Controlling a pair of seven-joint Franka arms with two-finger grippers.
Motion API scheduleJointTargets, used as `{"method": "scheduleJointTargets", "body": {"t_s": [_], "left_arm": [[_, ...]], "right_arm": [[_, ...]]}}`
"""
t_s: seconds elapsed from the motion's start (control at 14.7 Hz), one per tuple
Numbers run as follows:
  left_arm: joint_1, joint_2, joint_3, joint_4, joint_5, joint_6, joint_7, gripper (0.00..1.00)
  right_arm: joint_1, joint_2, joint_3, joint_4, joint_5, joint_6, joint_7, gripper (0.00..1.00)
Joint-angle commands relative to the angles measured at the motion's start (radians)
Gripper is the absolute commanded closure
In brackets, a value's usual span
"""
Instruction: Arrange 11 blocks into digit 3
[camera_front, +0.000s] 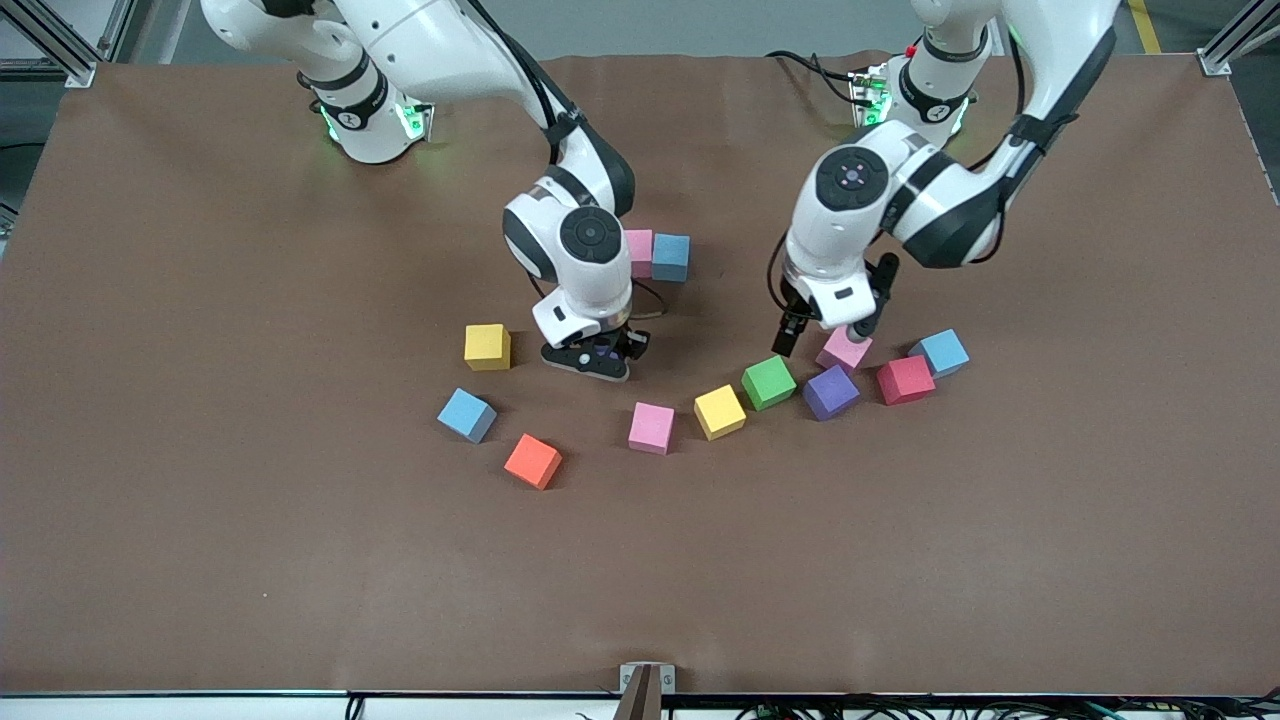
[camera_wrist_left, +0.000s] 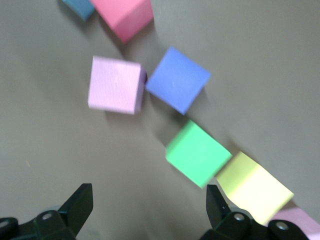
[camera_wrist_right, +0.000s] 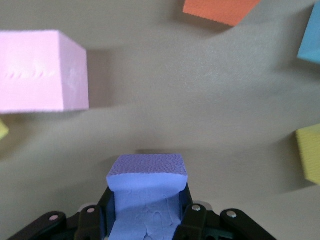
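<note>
The pink block lies right beside the loose purple block, on the side toward my base. Next, I close my left gripper on the sides of the pink block (camera_front: 845, 349) (camera_wrist_left: 116, 85).
My right gripper (camera_front: 598, 356) is low at the table and shut on a purple block (camera_wrist_right: 146, 172), which fills the gap between its fingers. A yellow block (camera_front: 487, 346) lies beside it. My left gripper (camera_wrist_left: 147, 200) is open and holds nothing, over bare cloth next to the green cube (camera_front: 768, 382) and a pink block (camera_front: 843, 350). Close by lie a purple block (camera_front: 830, 392), red block (camera_front: 905, 380), blue block (camera_front: 940, 352), yellow block (camera_front: 720, 411) and pink block (camera_front: 651, 428). A blue block (camera_front: 466, 414) and an orange block (camera_front: 533, 461) lie toward the right arm's end. No digit 3 shape shows.
A pink block (camera_front: 638, 250) and a blue block (camera_front: 671, 257) stand touching, farther from the front camera than my right gripper and partly hidden by its wrist. The brown cloth (camera_front: 300, 580) covers the table, and the loose blocks curve across its middle.
</note>
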Motion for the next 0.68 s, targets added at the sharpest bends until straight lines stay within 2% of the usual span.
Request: {"method": "scheduleJointTargets", "body": {"t_s": [0.0,0.14,0.27,0.48,0.61], "left_arm": [[0.100,-0.021,-0.048,-0.020,0.015,-0.024,0.142,0.00],[0.146,-0.024,-0.052,-0.052,0.016,-0.019,0.217,0.00],[0.192,-0.024,-0.062,-0.092,0.021,0.018,0.260,0.00],[0.237,-0.026,-0.064,-0.194,0.035,0.189,0.268,0.00],[0.258,-0.024,-0.064,-0.241,0.062,0.234,0.268,0.00]], "right_arm": [[-0.001,-0.143,0.018,-0.168,-0.018,0.014,-0.086,1.00],[0.002,-0.180,0.027,-0.223,-0.018,0.040,-0.114,1.00],[0.004,-0.204,0.055,-0.301,-0.016,0.130,-0.115,1.00],[0.021,-0.218,0.061,-0.385,-0.016,0.212,-0.115,1.00],[0.027,-0.220,0.061,-0.395,-0.016,0.214,-0.114,1.00]]}}
